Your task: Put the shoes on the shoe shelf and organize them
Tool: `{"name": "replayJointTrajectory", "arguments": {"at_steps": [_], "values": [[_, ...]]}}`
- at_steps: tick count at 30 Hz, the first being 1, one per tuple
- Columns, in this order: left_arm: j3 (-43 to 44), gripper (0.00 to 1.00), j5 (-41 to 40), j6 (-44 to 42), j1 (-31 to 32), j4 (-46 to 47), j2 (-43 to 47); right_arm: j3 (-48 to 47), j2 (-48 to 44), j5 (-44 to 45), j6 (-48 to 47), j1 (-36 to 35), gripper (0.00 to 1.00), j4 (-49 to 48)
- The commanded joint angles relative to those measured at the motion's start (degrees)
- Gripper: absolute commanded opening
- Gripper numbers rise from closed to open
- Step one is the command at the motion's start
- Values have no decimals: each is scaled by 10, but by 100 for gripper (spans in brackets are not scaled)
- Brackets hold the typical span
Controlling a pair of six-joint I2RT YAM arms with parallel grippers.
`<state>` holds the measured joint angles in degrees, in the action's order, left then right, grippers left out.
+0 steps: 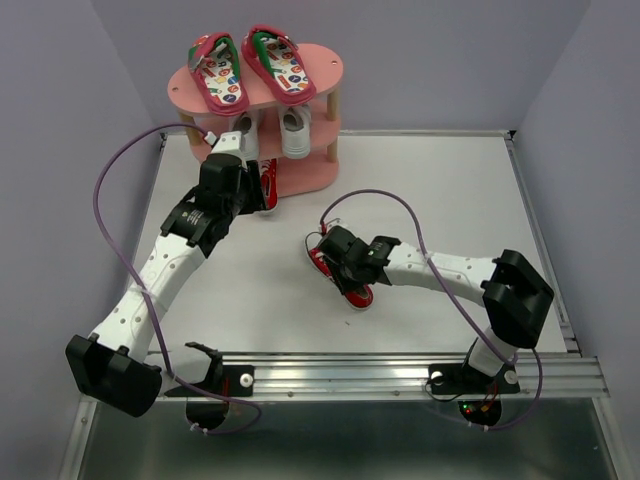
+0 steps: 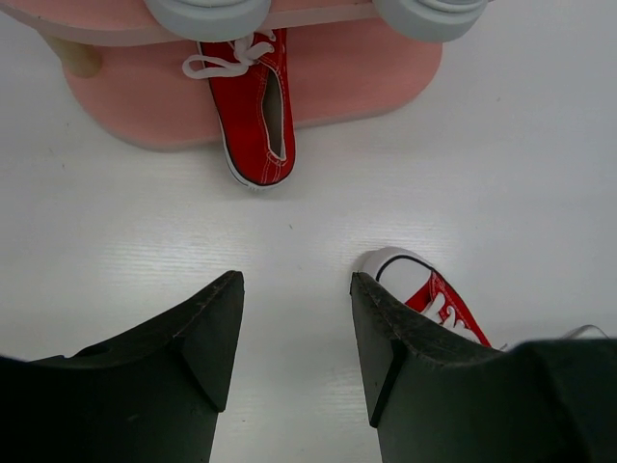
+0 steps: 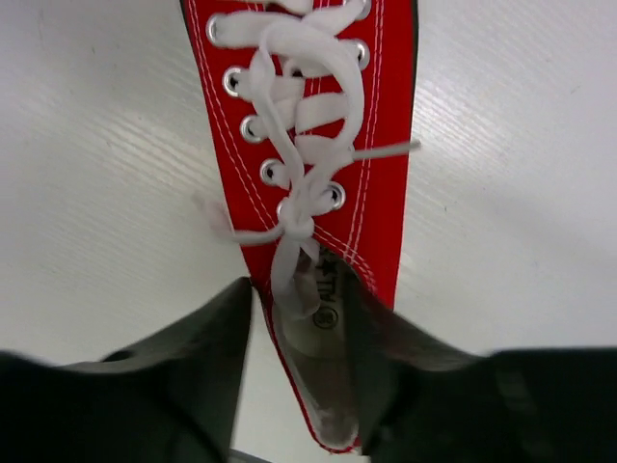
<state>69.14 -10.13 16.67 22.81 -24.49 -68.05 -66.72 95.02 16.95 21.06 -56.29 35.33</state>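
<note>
My right fingers sit too near the red sneaker's lace knot; next I pinch the red sneaker farther back at its heel [image 3: 335, 426] before sliding it onto the shelf.
The pink shoe shelf [image 1: 322, 68] stands at the back, with two red flip-flops [image 1: 222, 72] on the top board and two white sneakers [image 1: 297, 130] on the middle one. One red sneaker [image 1: 268, 186] lies on the bottom board [image 2: 371, 77], its heel over the front edge [image 2: 253, 111]. My left gripper [image 1: 240, 195] hangs open and empty [image 2: 296, 280] above the table in front of it. The other red sneaker [image 1: 352, 288] lies on the table; its toe also shows in the left wrist view [image 2: 424, 289]. My right gripper [image 1: 335, 262] is open, its jaws straddling that sneaker's heel [image 3: 299, 289].
The white table [image 1: 450, 200] has a raised rim and purple walls behind and at the sides. The grey soles of the white sneakers [image 2: 207, 12] overhang the bottom board. Purple cables loop from both arms.
</note>
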Motion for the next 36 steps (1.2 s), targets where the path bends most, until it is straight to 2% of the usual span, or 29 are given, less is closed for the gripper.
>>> {"name": "replayJointTrajectory", "arguments": {"at_steps": [1, 3, 4, 7, 10, 14, 19, 25, 31, 36], "values": [[7, 59, -2, 10, 1, 10, 8, -24, -27, 2, -21, -6, 57, -58], [1, 59, 2, 13, 1, 17, 6, -13, -50, -9, -16, -6, 61, -76], [-1, 59, 3, 14, 1, 18, 4, -10, -75, -13, -8, -6, 70, -78], [-2, 59, 3, 14, 1, 20, 3, 8, -114, -10, 6, -6, 78, -88], [-3, 59, 3, 15, 1, 20, 3, 47, -166, 22, 29, -6, 92, -86], [-3, 59, 2, 16, 1, 21, 3, 106, -205, 27, 51, -6, 93, -75], [-2, 59, 5, 21, 1, 23, -5, 161, -205, -7, 73, -6, 91, -82], [-6, 59, 11, 25, 1, 28, -9, 177, -199, -10, 69, -6, 88, -105], [-6, 59, 12, 26, 1, 27, -13, 172, -179, 13, 89, -6, 81, -111], [-8, 59, 12, 25, 1, 29, -16, 164, -147, 17, 88, -6, 71, -112]]}}
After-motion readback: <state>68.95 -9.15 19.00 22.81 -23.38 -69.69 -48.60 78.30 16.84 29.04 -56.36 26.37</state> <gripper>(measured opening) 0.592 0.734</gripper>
